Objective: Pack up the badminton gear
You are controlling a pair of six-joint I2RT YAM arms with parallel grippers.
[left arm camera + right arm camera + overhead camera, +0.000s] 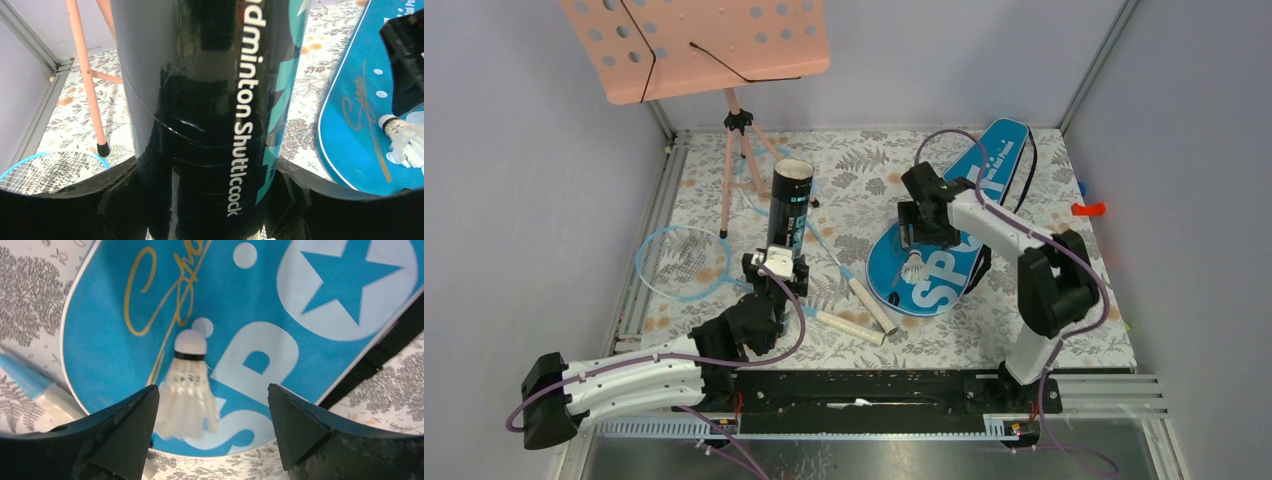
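Observation:
The shuttlecock is lying loose on the blue bag, off-centre below my right gripper, so I need to grip its feathers (187,407) and bring it to the tube cork first.
The dark tube (790,203) stands upright left of centre, and my left gripper (776,272) is shut on its lower part. In the left wrist view the tube (210,100) fills the gap, touching both fingers (100,200). The blue bag (959,225) lies flat at centre right. A white shuttlecock (914,266) lies on it. My right gripper (921,232) hovers just above, open. In the right wrist view the shuttlecock (189,385) rests on the bag (115,355) close to the left finger (135,430), ungripped. One racket head (682,262) lies left, with cream handles (849,327) in the middle.
A pink music stand (694,45) on a tripod (739,150) stands at the back left; one leg (85,75) shows beside the tube. A red clip (1087,209) sits at the right wall. Metal rails border the floral table (854,170).

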